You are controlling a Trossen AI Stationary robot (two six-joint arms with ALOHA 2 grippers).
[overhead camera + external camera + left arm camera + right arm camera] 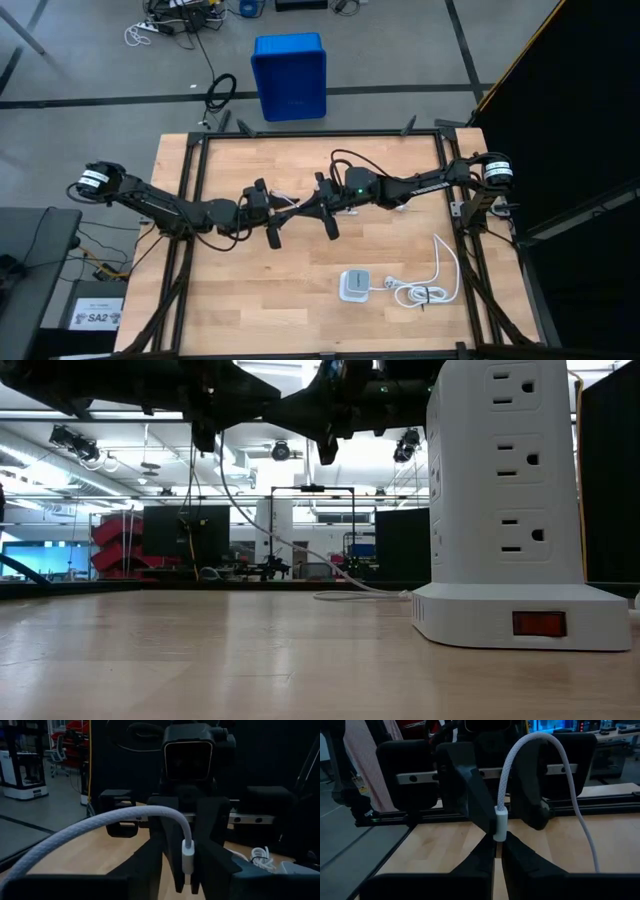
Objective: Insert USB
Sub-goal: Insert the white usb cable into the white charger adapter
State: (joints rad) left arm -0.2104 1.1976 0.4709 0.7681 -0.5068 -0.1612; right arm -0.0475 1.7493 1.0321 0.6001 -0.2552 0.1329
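I need to grip the plug's white sleeve (500, 823) with my left gripper and open my right gripper to free the plug's tip, because my right gripper covers the plug's metal tip.
The USB (100, 822) is a braided white cable. Its plug (500, 822) stands upright above the middle of the table, where both grippers meet head-on. My right gripper (495, 845) is shut on that plug. My left gripper (187, 870) faces it, open by a narrow gap, with a finger on either side of the same plug (188, 857). From the plug the cable arcs up and back past the left gripper. In the low view the cable (290, 545) hangs down, and its far part lies on the table. The cable's other end is not in sight. My right gripper pinches the plug's lower end (496, 837) between its two fingertips. The fingers come in level from the table's right side. The plug is lifted clear and upright, with its sleeve and cable rising above the fingertips. The cable bends over in a slack arc.
A white power tower (352, 285) stands toward the near right of the table and looms large in the low view (500, 500). Its bundled white cord (420, 292) lies beside it. A blue bin (290, 75) sits on the floor beyond the far edge. Bare wood shows on the near left.
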